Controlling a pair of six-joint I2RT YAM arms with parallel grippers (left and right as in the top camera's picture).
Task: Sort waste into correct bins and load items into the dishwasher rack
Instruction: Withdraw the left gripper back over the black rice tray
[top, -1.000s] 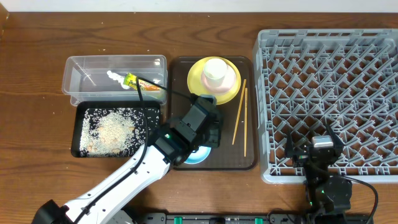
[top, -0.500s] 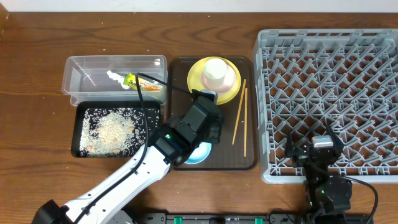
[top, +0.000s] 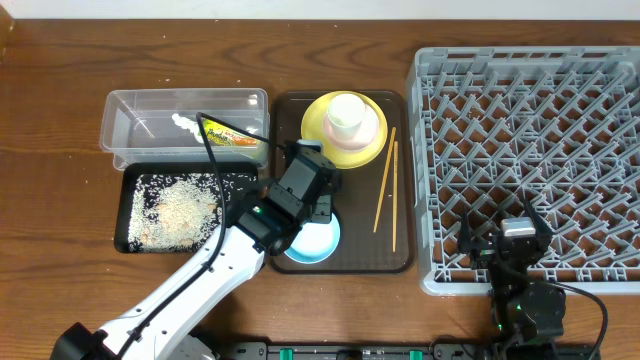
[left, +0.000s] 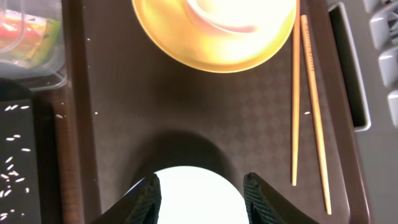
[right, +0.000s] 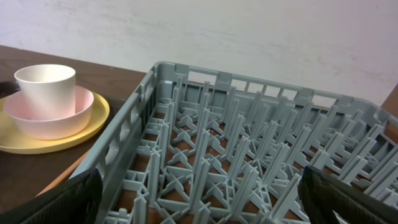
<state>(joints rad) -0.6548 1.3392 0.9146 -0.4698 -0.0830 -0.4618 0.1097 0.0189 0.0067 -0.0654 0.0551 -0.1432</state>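
Next, my right gripper should go to the chopstick closer to the light blue bowl and close on that chopstick's near half (top: 379, 212).
The light blue bowl (top: 312, 243) sits on the brown serving tray, and in the left wrist view it shows as a bright bowl (left: 199, 199) under my fingertips. My left gripper (top: 308, 195) (left: 202, 186) hovers over it, open and holding nothing. The yellow plate (top: 345, 130) (left: 214, 43) (right: 56, 140) carries a pink dish and the white cup (top: 345, 113) (right: 45, 87). Chopsticks (top: 385, 180) (left: 308, 106) lie to its right. My right gripper (top: 505, 238) (right: 199, 186) is open over the near edge of the grey dishwasher rack (top: 530, 120) (right: 205, 149).
The clear tub (top: 140, 130) holds the snack wrapper (top: 235, 140) (left: 28, 37) and white paper wad (top: 183, 122). Below it the black tray (top: 135, 215) is strewn with rice grains (top: 185, 205). The brown serving tray (top: 360, 240) lies between the bins and the rack.
My left arm has drawn back toward the upper left, uncovering most of the blue bowl it was hiding. The right arm has not moved.
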